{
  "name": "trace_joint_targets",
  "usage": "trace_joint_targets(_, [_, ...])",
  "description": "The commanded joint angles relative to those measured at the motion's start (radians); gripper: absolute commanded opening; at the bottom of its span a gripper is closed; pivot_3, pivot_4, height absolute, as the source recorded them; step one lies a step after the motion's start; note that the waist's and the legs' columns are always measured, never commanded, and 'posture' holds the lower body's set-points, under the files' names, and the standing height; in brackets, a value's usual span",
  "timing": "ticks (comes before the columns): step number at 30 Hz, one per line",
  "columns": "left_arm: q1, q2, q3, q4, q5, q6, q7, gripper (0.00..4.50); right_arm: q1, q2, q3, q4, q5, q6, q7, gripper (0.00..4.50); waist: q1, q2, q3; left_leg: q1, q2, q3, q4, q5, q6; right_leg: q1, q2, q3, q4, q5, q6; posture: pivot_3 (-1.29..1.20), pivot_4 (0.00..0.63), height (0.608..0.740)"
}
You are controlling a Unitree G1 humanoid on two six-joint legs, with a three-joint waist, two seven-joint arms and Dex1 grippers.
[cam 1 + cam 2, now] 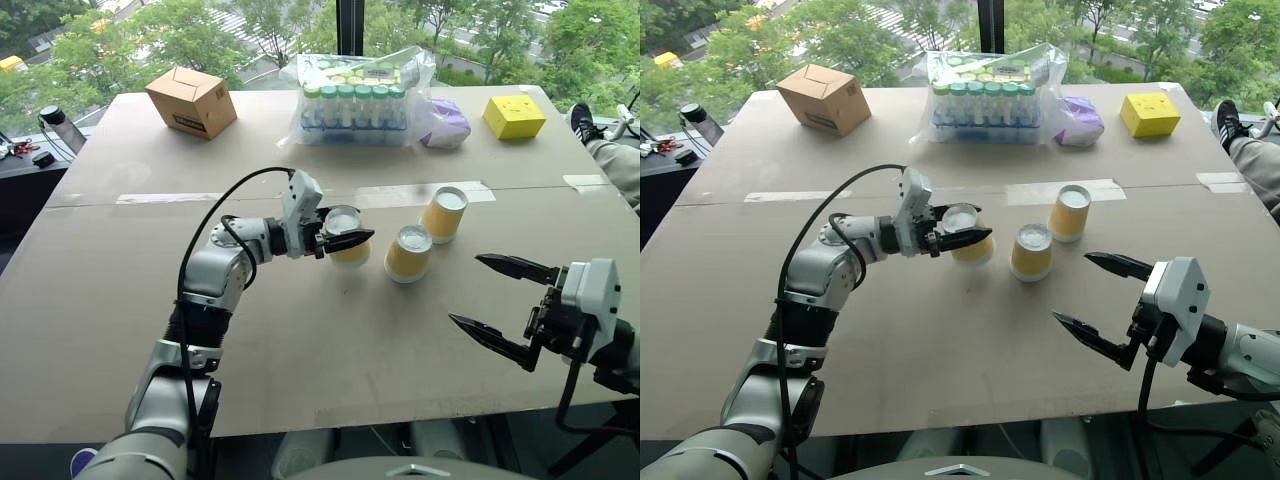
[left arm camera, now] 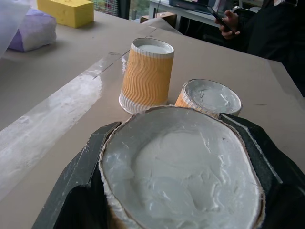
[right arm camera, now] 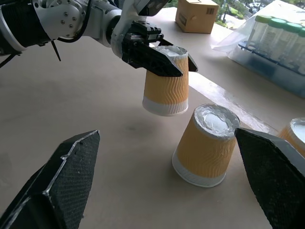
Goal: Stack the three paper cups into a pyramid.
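Note:
My left gripper is pinching the held cup near its white base. Next, I set it down beside the nearest cup and grip its ribbed side lower (image 3: 164,90).
All three paper cups stand upside down, with ribbed mustard sides and white bases up. My left gripper (image 1: 350,240) is shut on one paper cup (image 3: 167,88) near its base, holding it a little above the table. Just to its right the second cup (image 1: 408,254) rests on the table, and the third cup (image 1: 443,215) stands behind that one to the right. The left wrist view looks down on the held cup's white base (image 2: 181,167), squeezed between the fingers. My right gripper (image 1: 465,290) hovers open near the table's front right, pointing toward the cups, with nothing between its fingers.
At the back of the table (image 1: 120,300) are a brown cardboard box (image 1: 190,100), a clear bag of green-capped tubes (image 1: 360,100), a purple pouch (image 1: 445,125) and a yellow box (image 1: 514,116). A person's leg and shoe (image 1: 600,140) show at the right edge.

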Motion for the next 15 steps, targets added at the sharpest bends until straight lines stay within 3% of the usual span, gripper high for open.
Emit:
trace_joint_targets(1, [-0.016, -0.007, 0.001, 0.014, 0.019, -0.050, -0.019, 2.65, 0.020, 0.004, -0.034, -0.057, 0.011, -0.013, -0.030, 4.50, -0.001, 0.000, 0.000, 0.000, 0.000, 0.000, 0.000, 0.000, 0.000, 0.000, 0.000, 0.000, 0.000, 0.000, 0.000, 0.00, 0.150, 0.740])
trace_joint_targets(15, [-0.032, -0.031, -0.029, 0.181, 0.075, -0.173, -0.159, 2.65, 0.071, 0.011, -0.025, -0.106, 0.008, -0.014, -0.097, 4.50, 0.002, 0.000, 0.000, 0.000, 0.000, 0.000, 0.000, 0.000, 0.000, 0.000, 0.000, 0.000, 0.000, 0.000, 0.000, 0.00, 0.150, 0.740])
